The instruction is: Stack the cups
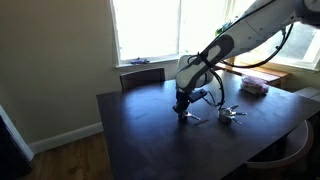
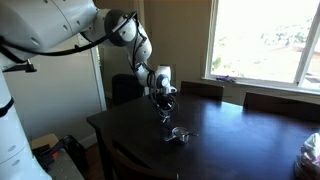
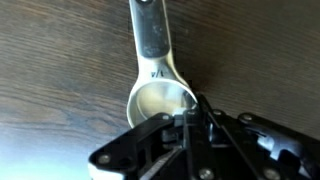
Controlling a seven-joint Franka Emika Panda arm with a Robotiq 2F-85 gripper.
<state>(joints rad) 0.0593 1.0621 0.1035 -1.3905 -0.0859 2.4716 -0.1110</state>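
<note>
My gripper needs to open its fingers, which are pinching the measuring cup's rim off to the side, and take its handle (image 3: 157, 67) close to the cup's bowl.
A shiny silver measuring cup (image 3: 158, 100) lies on the dark wooden table (image 3: 60, 60) in the wrist view, bowl up, its thin handle pointing to the top of the picture. My gripper (image 3: 194, 112) is down at the cup's rim, its two fingers pinched together over the right wall of the bowl. In both exterior views the gripper (image 1: 183, 114) (image 2: 166, 114) is low at the table top. Two more silver cups (image 1: 228, 114) (image 2: 178, 133) lie close together a short way from it.
A pinkish flat stack (image 1: 253, 86) lies at the table's far side near the window. Chairs (image 1: 142, 76) (image 2: 200, 89) stand along the table's edges. A pale object (image 2: 312, 150) sits at one table corner.
</note>
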